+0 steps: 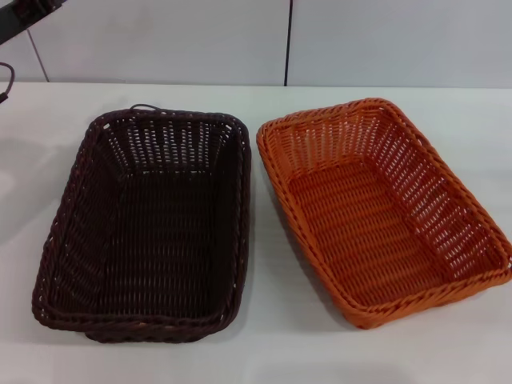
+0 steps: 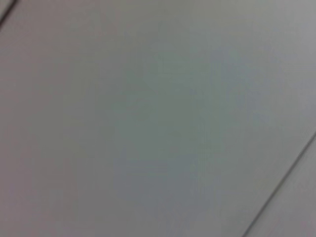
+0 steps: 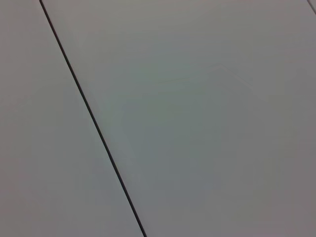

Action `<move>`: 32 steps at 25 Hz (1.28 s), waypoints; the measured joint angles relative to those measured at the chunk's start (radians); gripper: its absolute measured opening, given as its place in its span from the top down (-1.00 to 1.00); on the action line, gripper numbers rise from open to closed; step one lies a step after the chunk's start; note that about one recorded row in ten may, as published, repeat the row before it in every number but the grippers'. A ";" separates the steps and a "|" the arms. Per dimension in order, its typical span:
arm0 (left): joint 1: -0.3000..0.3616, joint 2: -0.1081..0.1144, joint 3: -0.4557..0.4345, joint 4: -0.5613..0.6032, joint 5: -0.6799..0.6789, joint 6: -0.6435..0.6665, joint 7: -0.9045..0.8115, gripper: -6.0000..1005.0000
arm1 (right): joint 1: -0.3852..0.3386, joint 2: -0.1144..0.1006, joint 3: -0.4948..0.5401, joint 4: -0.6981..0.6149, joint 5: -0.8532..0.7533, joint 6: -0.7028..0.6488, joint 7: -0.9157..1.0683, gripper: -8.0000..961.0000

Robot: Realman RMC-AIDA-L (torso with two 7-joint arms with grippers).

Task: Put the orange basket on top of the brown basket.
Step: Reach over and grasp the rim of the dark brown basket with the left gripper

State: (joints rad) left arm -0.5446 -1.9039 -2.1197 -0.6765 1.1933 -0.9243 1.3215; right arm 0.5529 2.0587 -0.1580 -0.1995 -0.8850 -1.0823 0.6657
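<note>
My left gripper next should reach the brown basket and grip its long side rim [image 1: 76, 174], the one farthest from the orange basket.
The brown basket [image 1: 148, 224] sits on the white table, left of centre in the head view, empty. The orange basket [image 1: 384, 208] sits beside it on the right, empty and angled slightly, its near corner close to the brown basket's rim but apart from it. The left gripper shows at the top left corner of the head view, and the right gripper does not show in any view. Both wrist views show only a plain pale surface with a thin dark seam. A dark piece of the left arm [image 1: 28, 16] shows at the far left top corner of the head view.
The white table [image 1: 264, 344] runs under both baskets. A pale panelled wall with a dark vertical seam [image 1: 288, 40] stands behind. A dark cable loop [image 1: 6, 80] shows at the far left edge.
</note>
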 joint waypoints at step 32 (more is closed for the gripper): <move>-0.064 -0.051 -0.016 -0.712 1.422 -0.617 -0.988 -0.54 | 0.001 -0.006 0.005 0.001 0.053 0.054 -0.046 -0.66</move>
State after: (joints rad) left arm -0.6088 -1.9547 -2.1353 -1.3886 2.6156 -1.5415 0.3332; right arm 0.5538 2.0525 -0.1533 -0.1986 -0.8319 -1.0288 0.6196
